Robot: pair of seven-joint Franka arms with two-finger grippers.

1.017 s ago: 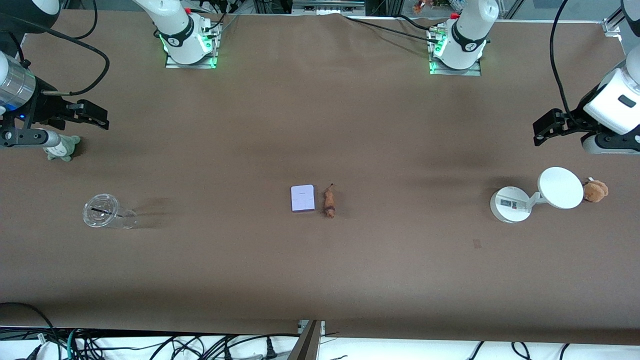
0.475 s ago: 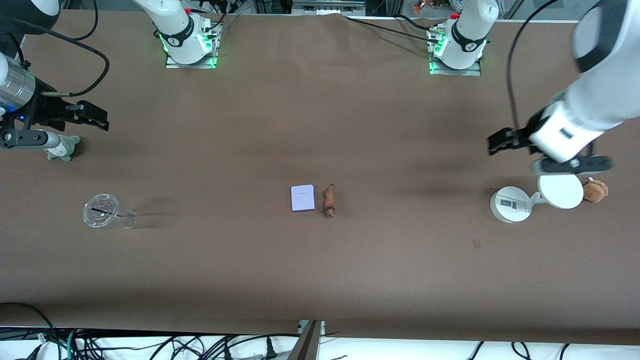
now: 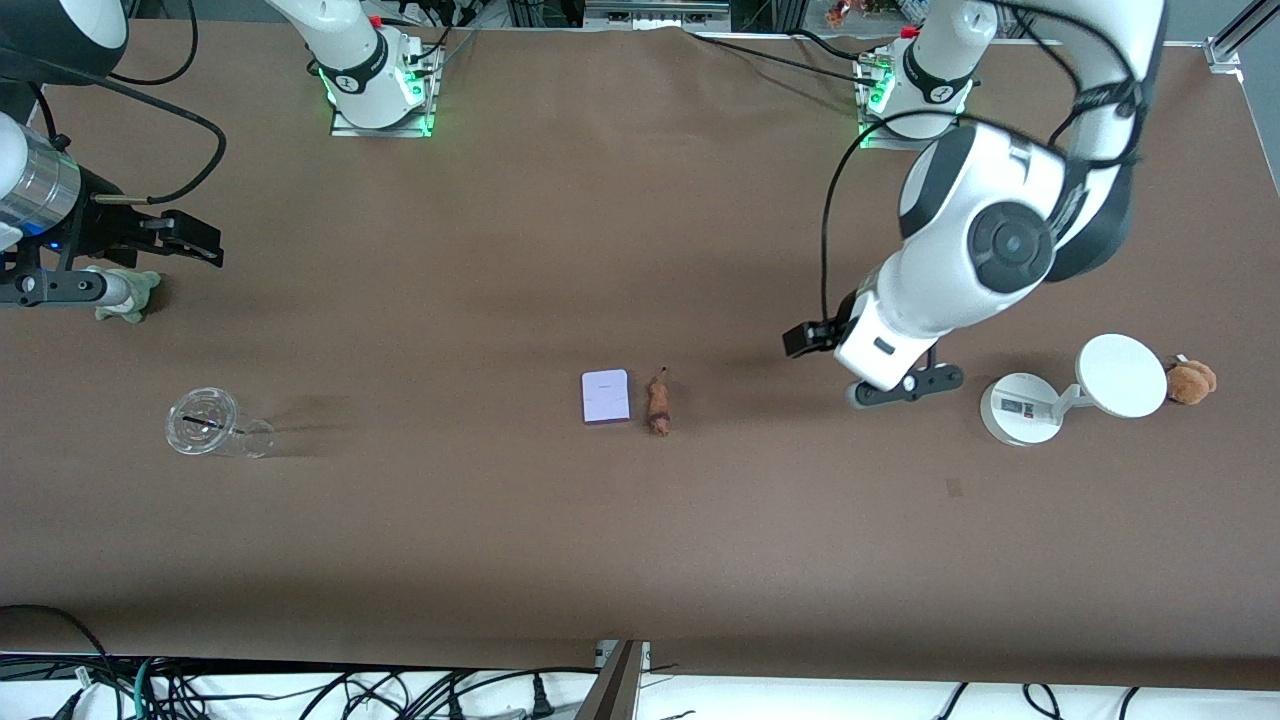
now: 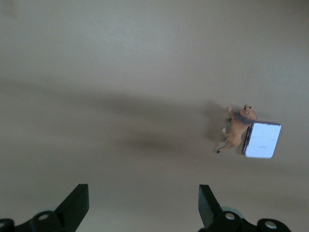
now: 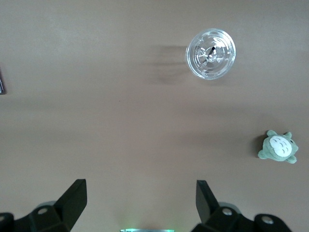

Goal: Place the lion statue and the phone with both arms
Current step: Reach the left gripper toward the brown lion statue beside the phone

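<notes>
The lion statue lies beside the phone, and my left gripper needs to close on its dark mane (image 3: 659, 414) (image 4: 242, 119).
The phone (image 3: 605, 397), a small pale lavender slab, lies flat mid-table. The slim orange-brown lion statue (image 3: 658, 402) lies right beside it, toward the left arm's end. Both show in the left wrist view, lion statue (image 4: 236, 128) and phone (image 4: 262, 140) touching or nearly so. My left gripper (image 3: 808, 340) hangs open and empty over bare table between the lion statue and the white stand; its fingers (image 4: 77, 203) stand wide apart. My right gripper (image 3: 195, 240) waits open and empty over the right arm's end of the table, fingers (image 5: 75, 195) wide.
A clear lidded cup (image 3: 205, 422) and a green plush toy (image 3: 125, 295) sit at the right arm's end. A white round-based stand (image 3: 1020, 410) with a disc (image 3: 1122, 375) and a fuzzy brown plush (image 3: 1190, 382) sit at the left arm's end.
The left arm has swung in from its end of the table toward the middle, and its gripper now hangs close to the lion statue. The right arm has barely moved.
</notes>
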